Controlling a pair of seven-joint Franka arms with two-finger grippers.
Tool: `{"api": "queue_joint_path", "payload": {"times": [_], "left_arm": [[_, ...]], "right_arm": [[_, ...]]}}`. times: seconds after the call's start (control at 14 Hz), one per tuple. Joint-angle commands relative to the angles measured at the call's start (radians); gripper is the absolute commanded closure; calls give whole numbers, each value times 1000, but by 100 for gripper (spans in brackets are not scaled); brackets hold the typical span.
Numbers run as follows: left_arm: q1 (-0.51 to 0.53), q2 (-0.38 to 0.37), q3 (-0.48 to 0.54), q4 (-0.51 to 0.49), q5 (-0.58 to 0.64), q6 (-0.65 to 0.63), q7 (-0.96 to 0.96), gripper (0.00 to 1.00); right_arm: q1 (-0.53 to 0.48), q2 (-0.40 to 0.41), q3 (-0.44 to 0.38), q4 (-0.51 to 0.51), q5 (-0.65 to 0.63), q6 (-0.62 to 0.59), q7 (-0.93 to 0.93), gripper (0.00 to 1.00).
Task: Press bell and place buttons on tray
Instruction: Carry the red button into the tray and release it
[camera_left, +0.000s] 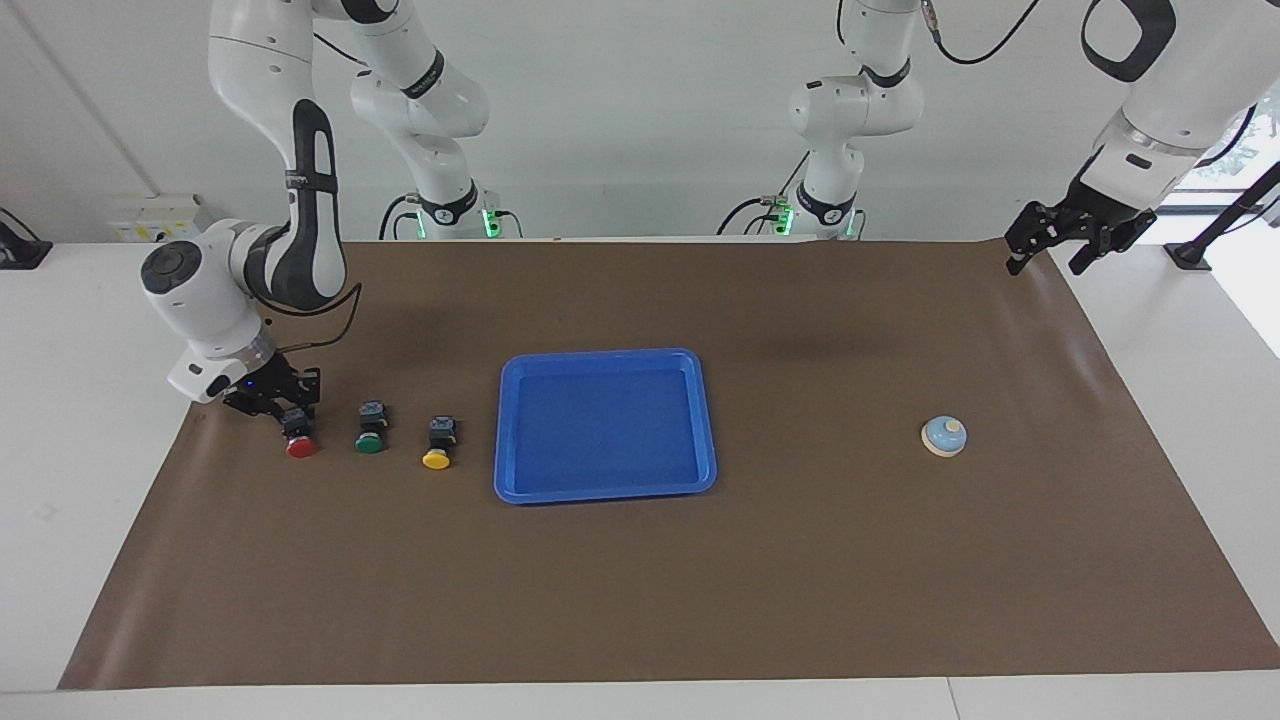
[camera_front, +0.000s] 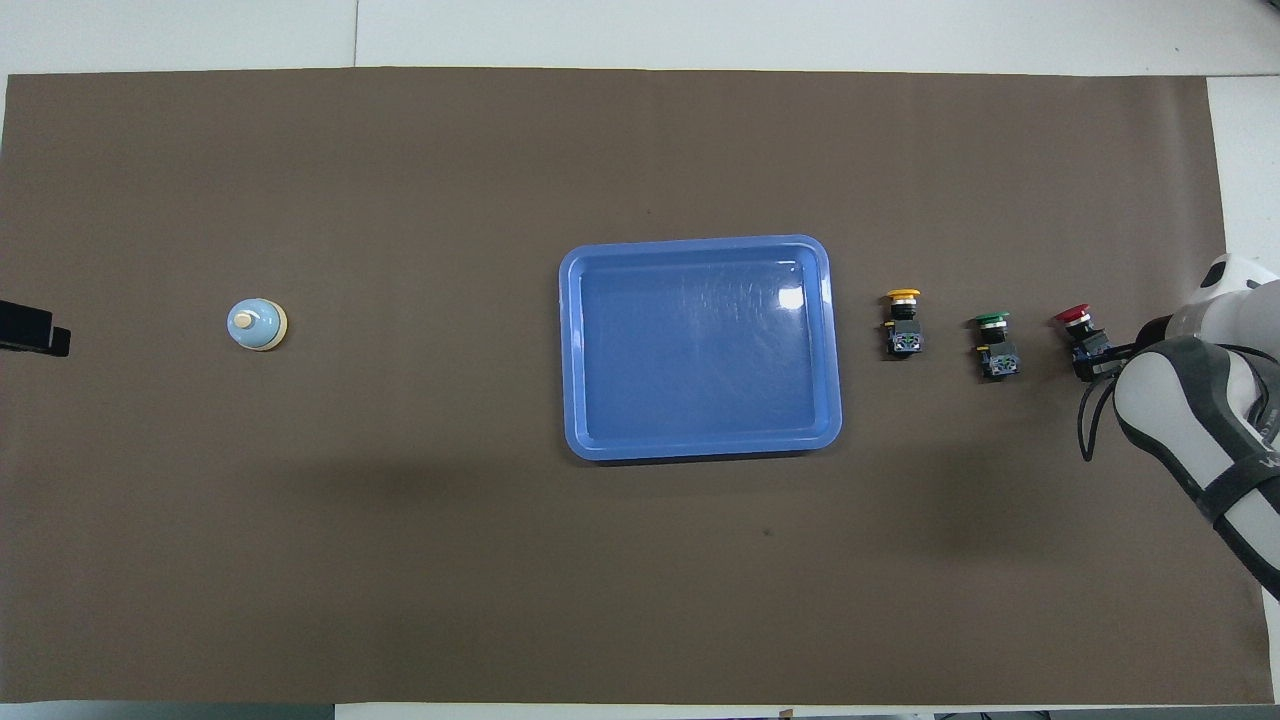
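The red button will leave my right gripper inside the blue tray, on the half nearer the yellow button (camera_front: 762, 341).
Three buttons lie in a row on the brown mat toward the right arm's end: red (camera_left: 300, 447) (camera_front: 1073, 317), green (camera_left: 369, 443) (camera_front: 990, 321) and yellow (camera_left: 436, 458) (camera_front: 902, 295). My right gripper (camera_left: 293, 408) (camera_front: 1092, 350) is down at the mat, shut on the red button's black body, and the button still rests on the mat. The blue tray (camera_left: 600, 355) (camera_front: 700, 242) sits mid-table with nothing in it. The bell (camera_left: 944, 436) (camera_front: 257, 324) stands alone toward the left arm's end. My left gripper (camera_left: 1043, 258) (camera_front: 30, 330) hangs open, high over the mat's edge.
A brown mat (camera_left: 820, 560) covers most of the white table. Both arm bases (camera_left: 640, 215) stand at the robots' edge. A black cable (camera_front: 1088, 420) loops down from the right arm's wrist beside the red button.
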Motion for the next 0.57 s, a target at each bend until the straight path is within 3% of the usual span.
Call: {"api": "queue_joint_path", "payload": {"times": [0.0, 0.14, 0.29, 0.5], "left_arm": [[-3, -15, -4, -26, -15, 4, -9, 0], [-3, -15, -4, -26, -15, 1, -9, 0], [-5, -17, -4, -26, -15, -10, -9, 0], [-7, -17, -4, -29, -15, -10, -9, 0]], "right_arm": [[77, -17, -1, 109, -3, -162, 13, 100], [140, -20, 5, 221, -21, -327, 150, 100], [293, -14, 6, 297, -20, -431, 391, 100], [509, -6, 8, 308, -5, -378, 722, 100]]}}
